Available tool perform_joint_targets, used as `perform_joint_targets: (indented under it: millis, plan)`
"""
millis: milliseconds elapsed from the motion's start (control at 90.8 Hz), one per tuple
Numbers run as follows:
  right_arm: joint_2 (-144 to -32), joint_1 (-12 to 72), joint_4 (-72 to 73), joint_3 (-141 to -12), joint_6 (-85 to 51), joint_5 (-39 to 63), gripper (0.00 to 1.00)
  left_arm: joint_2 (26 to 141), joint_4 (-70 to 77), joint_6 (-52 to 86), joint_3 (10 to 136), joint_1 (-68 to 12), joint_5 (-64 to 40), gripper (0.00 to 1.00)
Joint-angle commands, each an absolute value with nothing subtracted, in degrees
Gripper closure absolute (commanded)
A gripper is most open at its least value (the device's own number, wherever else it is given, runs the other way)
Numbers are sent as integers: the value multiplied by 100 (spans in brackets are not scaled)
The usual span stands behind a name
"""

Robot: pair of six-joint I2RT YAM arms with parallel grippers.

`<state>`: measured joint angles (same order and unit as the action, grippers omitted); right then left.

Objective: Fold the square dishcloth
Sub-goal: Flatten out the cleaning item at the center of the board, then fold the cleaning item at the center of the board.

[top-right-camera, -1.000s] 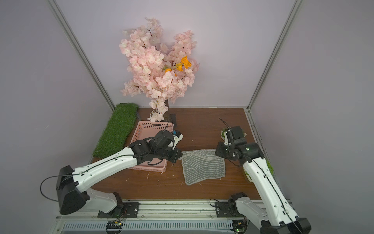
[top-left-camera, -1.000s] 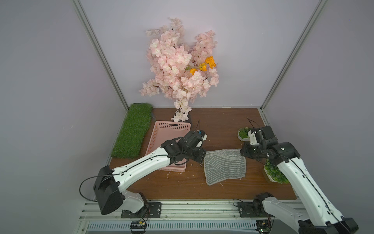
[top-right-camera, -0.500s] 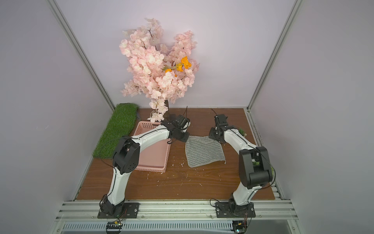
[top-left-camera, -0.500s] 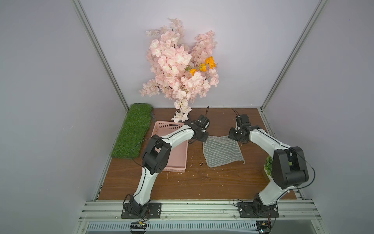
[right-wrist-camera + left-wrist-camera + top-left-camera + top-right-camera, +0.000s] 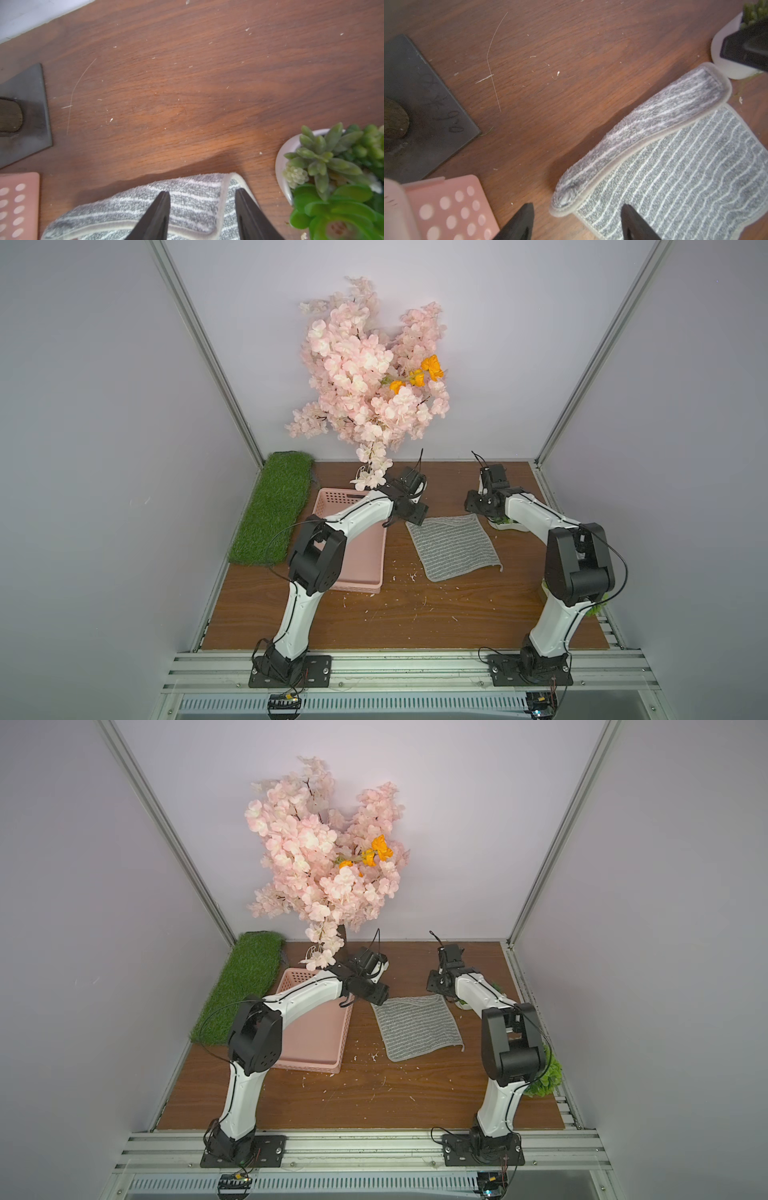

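I need to pinch the corners of the dishcloth's turned-over part with my left gripper and my right gripper, as that part's corners (image 5: 564,202) end short of the dishcloth's near edge, and draw it there.
The square dishcloth (image 5: 453,545) (image 5: 415,1027), grey with thin white stripes, lies flat mid-table in both top views. Along its far edge a narrow fuzzy strip (image 5: 654,116) is turned over onto the striped face (image 5: 685,176). My left gripper (image 5: 411,517) (image 5: 376,997) hovers at the far left corner. The left wrist view shows it open (image 5: 577,209), its jaws straddling that corner without touching it. My right gripper (image 5: 478,509) (image 5: 438,988) sits over the far right corner. It is open too (image 5: 202,193), above the turned-over cloth (image 5: 124,207).
A pink basket (image 5: 353,547) sits left of the cloth, under my left arm. A green grass mat (image 5: 274,506) lies by the left wall. The blossom tree (image 5: 370,373) stands on a dark plate (image 5: 415,104) at the back. Plant pots (image 5: 324,162) (image 5: 544,1077) line the right side.
Both grippers went from shut to open and let go of the cloth's far corners. The cloth has shifted toward the back, and both arms have moved.
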<state>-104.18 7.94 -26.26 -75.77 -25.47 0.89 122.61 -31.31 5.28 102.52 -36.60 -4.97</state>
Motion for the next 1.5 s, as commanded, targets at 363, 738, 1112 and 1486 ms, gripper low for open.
perform_joint_targets:
  millis: [363,738,1112,1486]
  plan:
    - [-10197,740,-2683,-7077,-3255,278,47,12299,-3260,-778,9950,-3684,-661,26]
    - [-10252,741,-2447,-6838,-3429,356,46,12600,-3247,-1160,10100,-3706,-510,30]
    - [-10549,749,-2245,-7047,-3589,603,54,12926,-3243,-1406,10441,-3727,-277,42]
    - [-10609,750,-2232,-7102,-3620,563,62,13039,-3235,-1436,10725,-3725,-244,48]
